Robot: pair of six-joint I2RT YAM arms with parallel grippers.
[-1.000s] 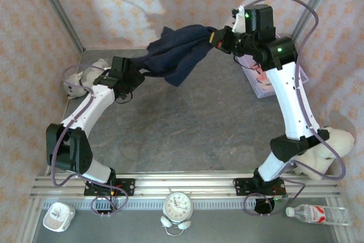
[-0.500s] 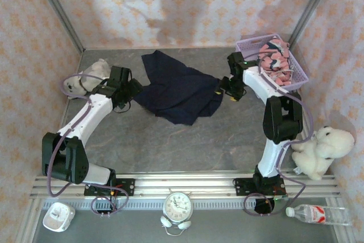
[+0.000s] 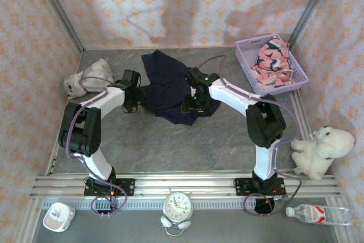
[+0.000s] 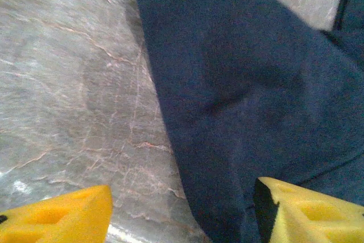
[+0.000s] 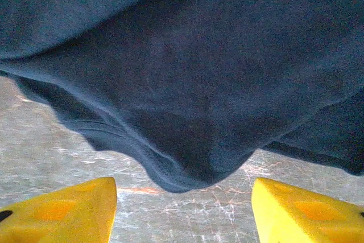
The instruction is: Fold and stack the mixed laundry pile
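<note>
My right gripper needs to take its rounded fold (image 5: 185, 176), as the navy garment lies crumpled between my grippers, and lift it with my left gripper to stretch it before folding.
The dark navy garment (image 3: 166, 83) lies crumpled flat on the grey table at the back centre. My left gripper (image 3: 137, 91) sits at its left edge, open; in the left wrist view the yellow fingers (image 4: 62, 217) straddle the navy garment's (image 4: 244, 95) edge, the left gripper (image 4: 182, 220) holding nothing. My right gripper (image 3: 191, 105) is at the near right edge, open; a rounded fold of the navy garment (image 5: 187, 83) lies just ahead of the right gripper (image 5: 183, 214), over bare table. The salmon-pink printed garment (image 3: 272, 62) lies in the basket.
The lavender lattice basket (image 3: 245, 46) stands at the back right. A grey-white plush toy (image 3: 85, 77) lies at the left wall, a white plush toy (image 3: 319, 149) at the right. A clock (image 3: 178, 206), a bottle (image 3: 318, 214) and a white device (image 3: 58, 216) sit beyond the front rail.
The navy garment, held up between both grippers a second ago, now lies on the table, spread out wider. Both grippers have let go; the right one moved left to its near edge.
</note>
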